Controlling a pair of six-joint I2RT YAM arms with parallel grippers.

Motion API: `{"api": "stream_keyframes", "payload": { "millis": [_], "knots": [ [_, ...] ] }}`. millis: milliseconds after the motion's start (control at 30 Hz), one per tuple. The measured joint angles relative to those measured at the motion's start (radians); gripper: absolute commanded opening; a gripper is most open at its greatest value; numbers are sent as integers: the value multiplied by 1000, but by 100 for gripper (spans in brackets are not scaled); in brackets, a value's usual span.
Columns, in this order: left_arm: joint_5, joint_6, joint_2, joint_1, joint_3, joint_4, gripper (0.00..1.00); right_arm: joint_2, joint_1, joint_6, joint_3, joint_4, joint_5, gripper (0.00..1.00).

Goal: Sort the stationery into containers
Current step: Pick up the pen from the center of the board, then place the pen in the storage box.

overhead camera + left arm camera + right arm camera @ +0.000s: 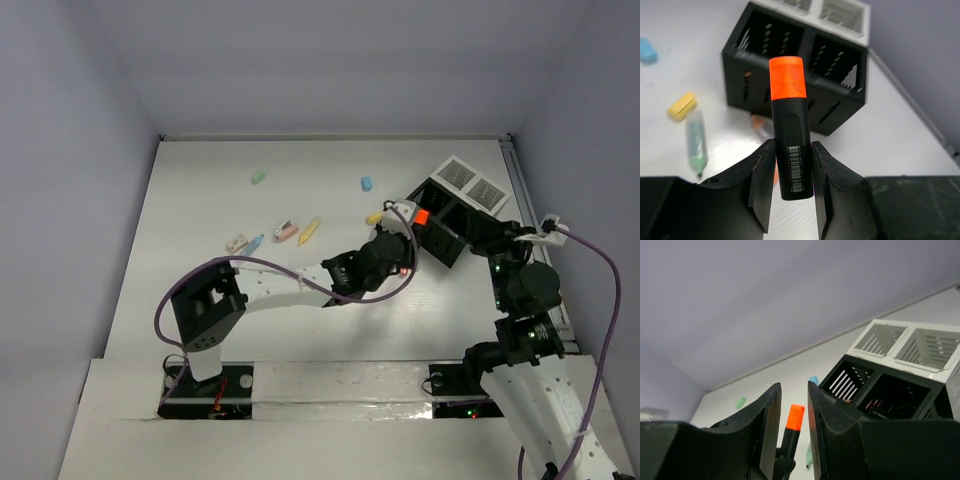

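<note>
The black marker, now just in front of the box, will be let go by my left gripper inside the black box's compartment (458, 214) (828, 60) closest to my right gripper.
My left gripper (792, 155) is shut on a black marker with an orange cap (788, 85), holding it just in front of the black box (840, 107). In the top view the gripper (403, 228) and the orange cap (421, 216) are at the box's (450, 245) near-left corner. The white tray (842, 22) joins the box's far side. My right gripper (793, 386) is open and empty, beside the box (880, 371) and tray (905, 330), facing the marker (795, 417).
Near the box lie a yellow eraser (682, 106), a mint-green marker (697, 142), a blue eraser (647, 50) and a small orange item (761, 127). Further left are a mint eraser (258, 177), a pink eraser (285, 231), a yellow pen (309, 231) and a blue pen (252, 243).
</note>
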Motion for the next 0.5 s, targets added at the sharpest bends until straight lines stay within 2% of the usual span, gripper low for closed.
{"api": "stream_keyframes", "payload": {
  "millis": [200, 500],
  "knots": [
    [97, 61, 98, 0, 201, 18, 0, -75, 0, 3, -10, -2, 56, 34],
    [272, 101, 326, 42, 474, 32, 0, -140, 0, 3, -10, -29, 94, 34]
  ]
}}
